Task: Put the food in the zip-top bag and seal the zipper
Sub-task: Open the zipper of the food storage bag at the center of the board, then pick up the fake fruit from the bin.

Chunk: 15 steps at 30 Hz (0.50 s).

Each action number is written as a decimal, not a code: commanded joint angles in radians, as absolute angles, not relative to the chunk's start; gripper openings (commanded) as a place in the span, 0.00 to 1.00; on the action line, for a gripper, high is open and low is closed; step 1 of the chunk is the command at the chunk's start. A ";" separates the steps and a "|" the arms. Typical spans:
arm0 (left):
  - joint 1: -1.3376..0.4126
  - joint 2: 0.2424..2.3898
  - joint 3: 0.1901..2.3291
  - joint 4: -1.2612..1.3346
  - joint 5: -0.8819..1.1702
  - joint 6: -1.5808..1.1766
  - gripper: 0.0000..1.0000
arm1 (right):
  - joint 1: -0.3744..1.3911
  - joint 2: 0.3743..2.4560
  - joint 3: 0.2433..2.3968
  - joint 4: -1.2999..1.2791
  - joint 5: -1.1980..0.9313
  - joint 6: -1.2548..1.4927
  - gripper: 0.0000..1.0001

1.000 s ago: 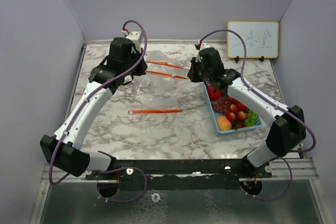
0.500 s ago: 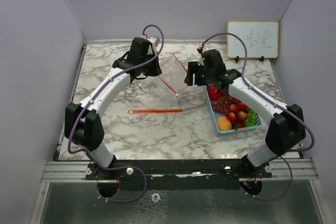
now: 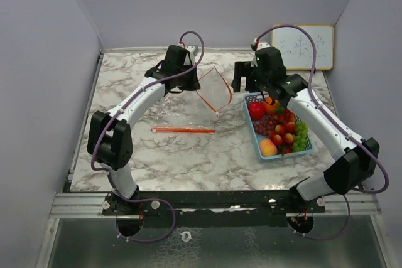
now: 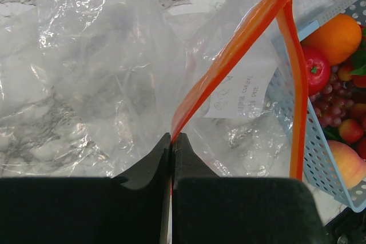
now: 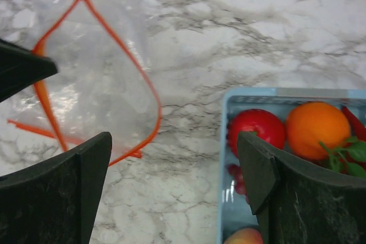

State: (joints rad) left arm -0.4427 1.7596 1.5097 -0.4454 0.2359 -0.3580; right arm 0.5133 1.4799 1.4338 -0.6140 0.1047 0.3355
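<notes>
Next, I move my right gripper to the light-blue basket's corner beside the orange and close it on the sides of the red tomato (image 3: 256, 110) (image 5: 257, 131).
The clear zip-top bag (image 3: 212, 94) with an orange zipper hangs with its mouth open, between the arms. My left gripper (image 4: 172, 136) is shut on one orange zipper strip (image 4: 229, 64) and holds that edge up off the table (image 3: 188, 81). The right gripper (image 5: 174, 141) is open and empty, above the marble between the bag's mouth (image 5: 97, 90) and the basket. The food lies in the light-blue mesh basket (image 3: 251, 131): a red tomato (image 5: 255, 130), an orange (image 5: 317, 128), a peach (image 3: 268, 147), purple grapes (image 3: 270, 123) and green grapes (image 3: 301, 139).
Another orange zipper strip (image 3: 182, 130) lies flat on the marble in front of the bag, with crumpled clear plastic (image 3: 164, 108) beside it. A small whiteboard (image 3: 308, 47) leans at the back right. Walls close in the table on three sides.
The right gripper let go of the zipper, opened wide and drew back toward the basket. The left arm swung right with its zipper edge, and the bag's mouth spread open.
</notes>
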 commanded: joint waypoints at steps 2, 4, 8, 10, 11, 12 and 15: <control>-0.446 1.766 1.551 -0.415 0.271 -0.361 0.00 | 0.431 1.445 1.383 -0.718 0.269 0.326 0.88; -0.445 1.766 1.550 -0.413 0.276 -0.362 0.00 | 0.413 1.469 1.365 -0.736 0.263 0.327 0.88; -0.445 1.761 1.546 -0.406 0.288 -0.369 0.00 | 0.380 1.525 1.324 -0.713 0.230 0.342 0.88; -0.445 1.759 1.542 -0.404 0.295 -0.371 0.00 | 0.368 1.554 1.315 -0.683 0.202 0.347 0.87; -0.446 1.757 1.541 -0.404 0.297 -0.371 0.00 | 0.365 1.571 1.314 -0.677 0.183 0.350 0.86; -0.445 1.757 1.540 -0.404 0.298 -0.371 0.00 | 0.363 1.592 1.313 -0.675 0.174 0.353 0.86; -0.445 1.751 1.534 -0.404 0.300 -0.367 0.00 | 0.357 1.639 1.298 -0.678 0.165 0.365 0.85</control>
State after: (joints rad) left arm -0.4427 1.7618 1.5154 -0.4339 0.2665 -0.3645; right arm 0.3695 1.5791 1.3201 -0.7021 0.2028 0.3416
